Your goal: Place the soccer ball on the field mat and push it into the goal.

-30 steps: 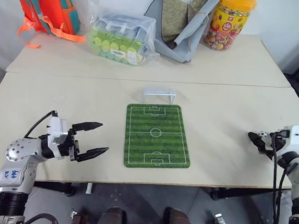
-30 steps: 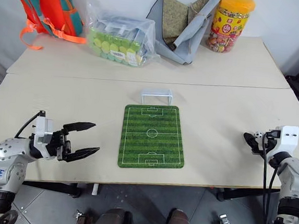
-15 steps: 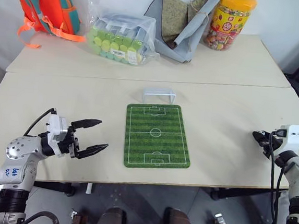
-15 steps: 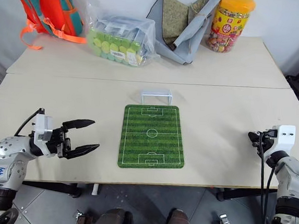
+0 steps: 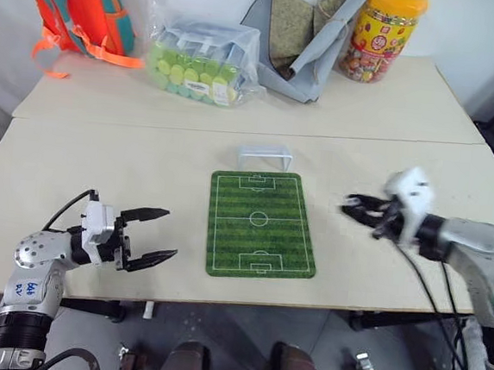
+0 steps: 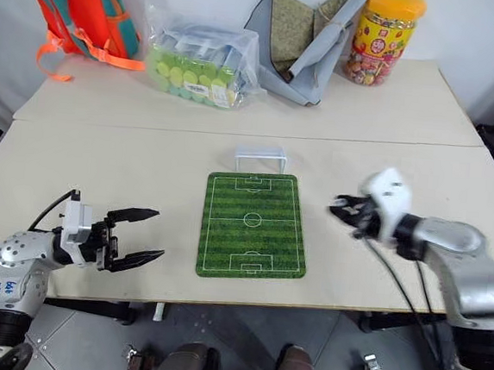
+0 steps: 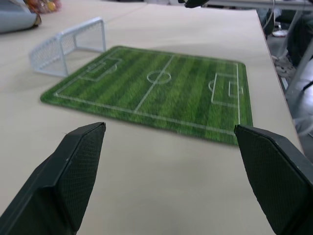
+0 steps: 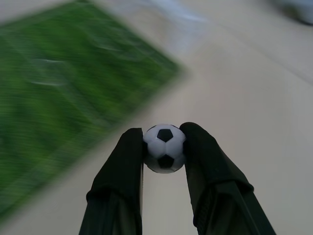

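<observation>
Next, I release the soccer ball with my right gripper inside the white penalty box (image 5: pixel 257 260) at the field mat's near end.
The soccer ball (image 8: pixel 165 148) is pinched between the black fingers of my right gripper (image 5: pixel 355 208), which is shut on it and hovers just right of the field mat (image 5: pixel 262 223). The green mat lies flat at the table's middle, with the white goal (image 5: pixel 264 157) standing just beyond its far end. My left gripper (image 5: pixel 158 234) stands open above the table to the mat's left, nothing between its fingers (image 7: pixel 78 161). In the left wrist view the field mat (image 7: pixel 156 90) and the goal (image 7: pixel 66 44) lie ahead of those fingers.
Along the far table stand an orange backpack (image 5: pixel 73 1), a bag of green items (image 5: pixel 202 60), a grey folded pouch (image 5: pixel 303 38) and a candy jar (image 5: pixel 379 36). The table's front edge (image 5: pixel 246 296) runs close below the mat.
My right gripper has closed on the ball at the table's right edge and swung left and upward with it toward the mat. The left gripper has stayed put.
</observation>
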You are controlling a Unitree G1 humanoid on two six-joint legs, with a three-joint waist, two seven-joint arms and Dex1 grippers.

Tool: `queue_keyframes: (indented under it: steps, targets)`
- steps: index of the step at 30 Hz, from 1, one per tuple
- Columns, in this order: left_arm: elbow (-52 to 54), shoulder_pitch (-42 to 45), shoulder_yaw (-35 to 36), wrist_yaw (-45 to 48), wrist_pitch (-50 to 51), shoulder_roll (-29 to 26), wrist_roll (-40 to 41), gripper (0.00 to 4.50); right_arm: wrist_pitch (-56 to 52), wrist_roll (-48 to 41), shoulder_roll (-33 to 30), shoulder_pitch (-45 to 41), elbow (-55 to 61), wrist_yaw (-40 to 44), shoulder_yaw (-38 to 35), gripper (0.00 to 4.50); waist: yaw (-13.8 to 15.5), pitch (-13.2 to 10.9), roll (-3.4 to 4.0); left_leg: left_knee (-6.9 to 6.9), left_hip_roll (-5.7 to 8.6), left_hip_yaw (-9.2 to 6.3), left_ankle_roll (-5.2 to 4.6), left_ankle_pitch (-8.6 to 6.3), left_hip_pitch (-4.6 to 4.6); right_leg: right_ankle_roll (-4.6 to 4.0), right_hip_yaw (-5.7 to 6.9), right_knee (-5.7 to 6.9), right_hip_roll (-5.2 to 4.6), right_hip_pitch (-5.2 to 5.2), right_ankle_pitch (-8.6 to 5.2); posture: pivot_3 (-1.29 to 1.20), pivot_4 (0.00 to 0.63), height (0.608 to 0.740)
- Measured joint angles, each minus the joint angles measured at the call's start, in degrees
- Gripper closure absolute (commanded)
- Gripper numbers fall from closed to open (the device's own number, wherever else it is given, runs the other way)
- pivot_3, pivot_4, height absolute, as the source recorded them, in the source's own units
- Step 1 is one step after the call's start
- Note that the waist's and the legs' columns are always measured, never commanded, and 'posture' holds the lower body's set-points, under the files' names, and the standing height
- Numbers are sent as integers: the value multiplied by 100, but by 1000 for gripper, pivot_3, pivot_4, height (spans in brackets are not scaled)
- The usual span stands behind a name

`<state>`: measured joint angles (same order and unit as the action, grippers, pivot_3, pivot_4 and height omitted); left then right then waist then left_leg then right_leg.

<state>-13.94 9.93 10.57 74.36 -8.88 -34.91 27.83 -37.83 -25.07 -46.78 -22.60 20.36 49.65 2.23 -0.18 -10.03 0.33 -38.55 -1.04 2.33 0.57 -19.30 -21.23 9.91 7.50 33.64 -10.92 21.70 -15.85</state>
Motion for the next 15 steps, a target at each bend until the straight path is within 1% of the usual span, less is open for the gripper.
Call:
queue_keyframes:
  steps: [2, 6, 10, 12, 15]
  targets:
    - [-67, 92, -32, 142, -125, 27, 7, 0, -216, -123, 122, -279, 333, 180, 432, 3662, 21, -3, -10, -5, 2, -4, 0, -2, -6, 0, 3, -3, 0, -1, 0, 0, 150, 740]
    - [-273, 113, -33, 555, -309, 34, 55, 0, -348, -88, 210, -567, 366, 400, 938, 3662, 32, -5, -13, -16, 3, -2, -5, -15, -11, 0, 6, -4, 0, -1, 0, 0, 150, 740]
    - [-371, 185, -53, 958, -409, 4, 61, 0, -310, 149, 262, -752, 390, 903, 1854, 3662, -1, -6, -14, -13, 1, -2, -3, -16, -11, 0, 9, -4, 2, 1, 0, 0, 150, 740]
    - [-458, 180, -61, 1105, -422, -19, 59, 0, -214, 300, 375, -807, 329, 1034, 2148, 3662, -4, -6, -15, -16, 1, 1, -3, -16, -11, 0, 7, -3, 2, 1, 0, 0, 150, 740]
    - [-475, 180, -91, 1147, -422, -6, 59, 0, -71, 492, 578, -966, 84, 1127, 2385, 3662, -6, -8, -18, -25, 1, 1, -3, -16, -11, 0, 6, 1, 2, 1, 0, 0, 150, 740]
